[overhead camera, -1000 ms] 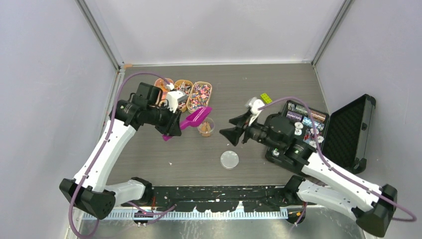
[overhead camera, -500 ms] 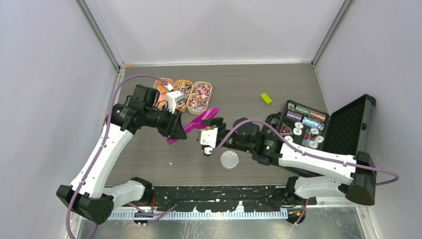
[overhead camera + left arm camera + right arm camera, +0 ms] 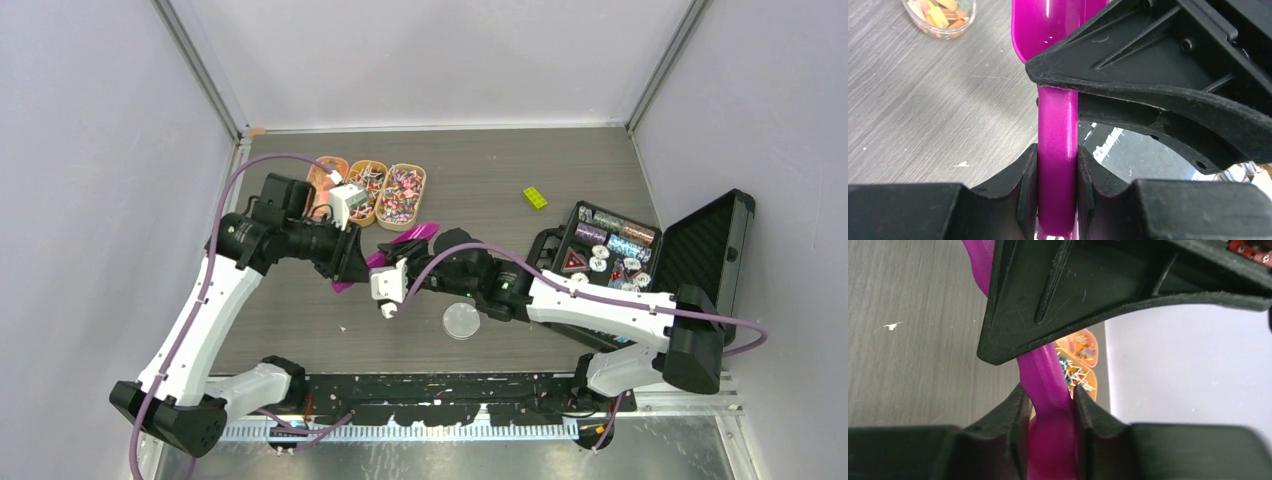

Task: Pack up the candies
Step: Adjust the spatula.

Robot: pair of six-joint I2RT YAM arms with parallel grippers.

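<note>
The scoop's bowl tips toward my left gripper's palm, so my right gripper will steady it while my left gripper takes the handle (image 3: pixel 1057 132) with the bowl pitched forward.
A magenta scoop (image 3: pixel 418 234) is held between both grippers above the table. My left gripper (image 3: pixel 352 264) is shut on its handle (image 3: pixel 1057 150). My right gripper (image 3: pixel 396 262) reaches in from the right, and its fingers press both sides of the scoop (image 3: pixel 1048 390). Mixed candies fill three orange trays (image 3: pixel 400 190) at the back left; they also show in the right wrist view (image 3: pixel 1077 372). A clear cup with orange candies (image 3: pixel 940 12) stands on the table beyond the scoop; the right arm hides it in the top view.
A round clear lid (image 3: pixel 461 320) lies near the front middle. An open black case (image 3: pixel 700 250) with poker chips (image 3: pixel 610 250) sits at the right. A yellow-green brick (image 3: pixel 534 198) lies behind it. The enclosure walls ring the table.
My right arm has swung left from beside the case to the scoop and its fingers now grip it. My left gripper has kept hold and shifted slightly nearer.
</note>
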